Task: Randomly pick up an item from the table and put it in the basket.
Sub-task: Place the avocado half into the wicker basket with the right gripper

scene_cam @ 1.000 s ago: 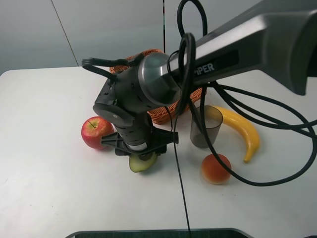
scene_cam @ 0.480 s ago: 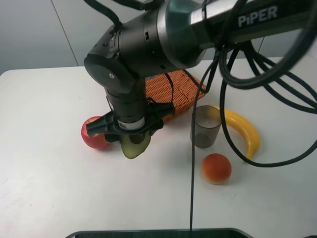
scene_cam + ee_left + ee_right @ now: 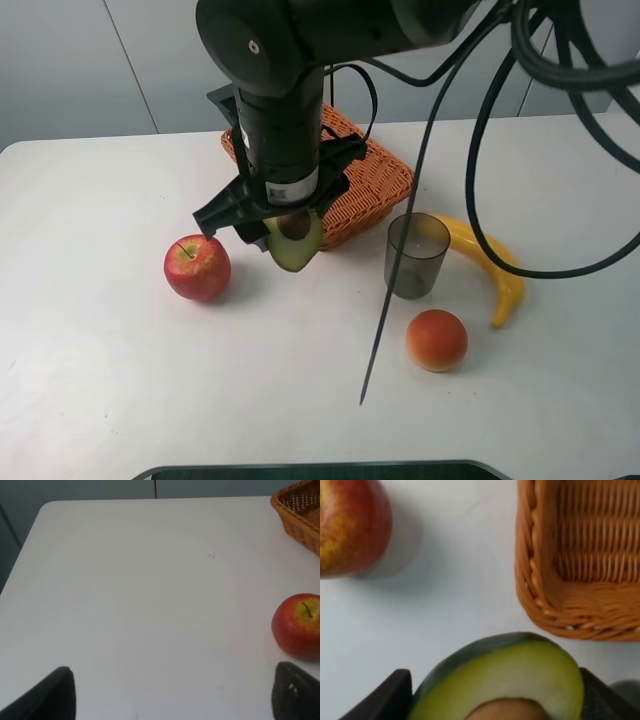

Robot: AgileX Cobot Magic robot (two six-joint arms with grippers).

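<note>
The robot's right gripper needs to release the avocado on the wicker basket's bottom (image 3: pixel 323 188) (image 3: pixel 617 540), toward the end of the basket near the grey cup.
My right gripper (image 3: pixel 291 232) is shut on the halved avocado (image 3: pixel 293 242) and holds it in the air above the white table (image 3: pixel 100 350), just in front of the near edge of the wicker basket (image 3: pixel 375 180). The right wrist view shows the avocado (image 3: pixel 505 675) with its pale cut face and brown pit between the fingers (image 3: pixel 385 700), with the basket (image 3: pixel 570 555) close by. My left gripper (image 3: pixel 175 695) is open over bare table at the left; only its two dark fingertips show.
A red apple (image 3: pixel 197 267) lies left of the avocado and shows in both wrist views (image 3: pixel 297 625) (image 3: pixel 350 525). A grey translucent cup (image 3: pixel 416 255), a banana (image 3: pixel 490 265) and an orange-red round fruit (image 3: pixel 437 340) lie to the right. A black cable hangs down in front.
The right gripper has lifted the avocado off the table and carried it up and back toward the basket. The left arm has not visibly moved.
</note>
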